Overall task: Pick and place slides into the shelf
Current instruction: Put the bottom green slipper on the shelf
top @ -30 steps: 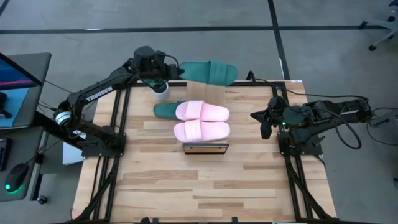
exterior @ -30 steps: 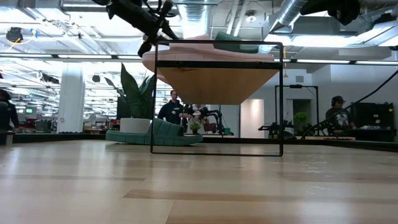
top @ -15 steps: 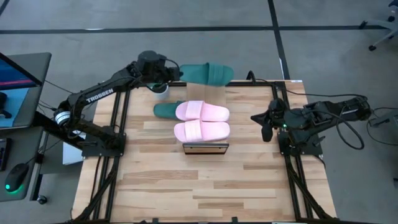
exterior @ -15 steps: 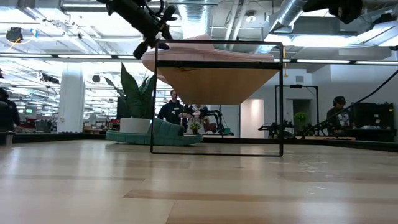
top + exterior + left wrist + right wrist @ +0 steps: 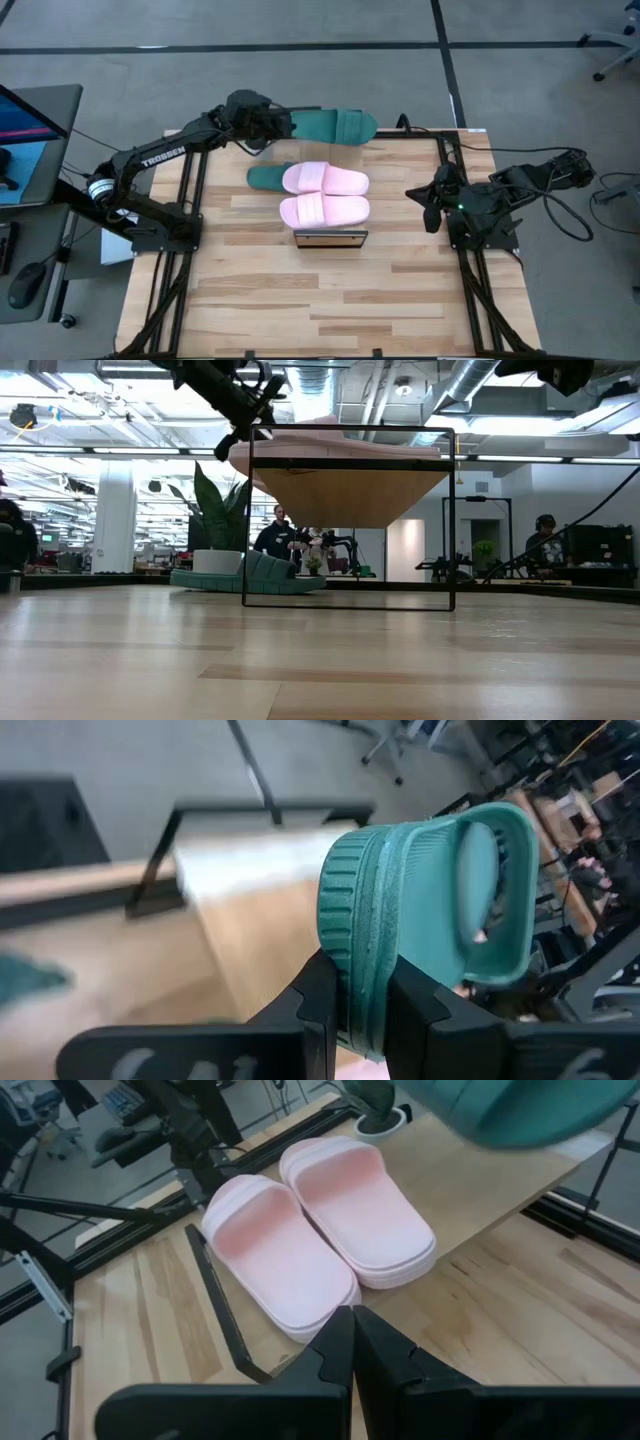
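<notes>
Next, I let go of the green slide, now held over the table's far edge, with my left gripper on the shelf's bare far end [image 5: 334, 153], next to the pale pink slides.
My left gripper [image 5: 278, 124] is shut on one dark green slide [image 5: 335, 125], held in the air over the table's far edge, above the shelf's far end. The second green slide [image 5: 263, 178] lies sole-down on the table against the shelf's left side. Both pale pink slides [image 5: 325, 180] [image 5: 325, 210] lie side by side on the shelf's plank top [image 5: 330, 238]; the low view shows one of them [image 5: 340, 436] above the dark frame [image 5: 452, 520]. My right gripper [image 5: 428, 196] is shut and hovers right of the shelf. My left gripper pinches the green slide's heel end [image 5: 362, 982] between its two fingers [image 5: 320, 1005], on the ribbed rim of the sole. The fingers come about level from the table's left, along the slide's length. The slide is lifted clear and reaches toward the table's right.
The slatted wooden table [image 5: 300, 300] has bare room on its near half. Dark rails run along the left [image 5: 190, 200] and right [image 5: 470, 290] sides by the arm bases. A monitor and mouse sit off the table's left. People stand in the room beyond [image 5: 275, 530].
My left gripper has turned about its wrist and shifted a little toward the table's right and near edge, carrying the green slide with it; the slide stays lifted and held by its heel. The slides on the shelf and table have not moved.
</notes>
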